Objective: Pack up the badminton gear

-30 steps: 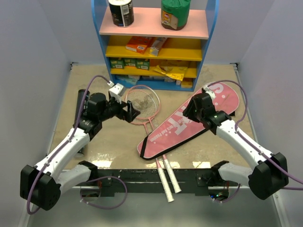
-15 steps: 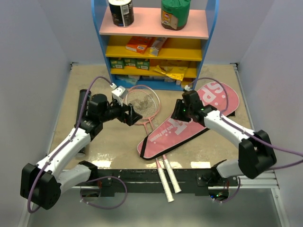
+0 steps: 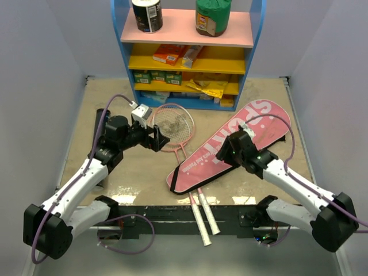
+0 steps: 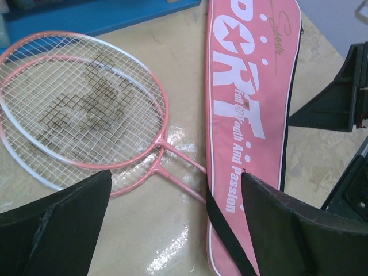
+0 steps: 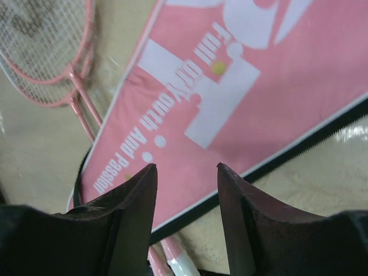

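My left gripper is to close next on the pink bag's black zipper edge point(image 3: 203, 186) point(image 4: 282, 186) near its narrow end, because the bag needs to be opened for the rackets.
Two pink-framed rackets point(image 3: 172, 123) lie stacked mid-table, their white handles point(image 3: 202, 217) over the near edge. The pink racket-shaped bag point(image 3: 253, 123) lies diagonally over their shafts. My left gripper point(image 3: 159, 138) is open and empty, hovering beside the racket heads point(image 4: 75, 109); the bag point(image 4: 253, 86) lies to its right, and its fingers straddle bare table and the bag's black strap point(image 4: 227, 230). My right gripper point(image 3: 226, 154) is open and empty above the bag's middle point(image 5: 247, 86), near its black zipper edge. A long black tube point(image 3: 99, 119) lies at the left, partly hidden by my left arm. No shuttlecocks show.
The blue-yellow shelf unit point(image 3: 184, 57) with boxes, packets and two jars stands at the back. Grey walls close in on the left and right. The black rail point(image 3: 184, 213) carrying the arm bases runs along the near edge.
My right gripper has drawn back from the bag's upper part toward its middle and lower edge. My left gripper has barely shifted beside the racket heads.
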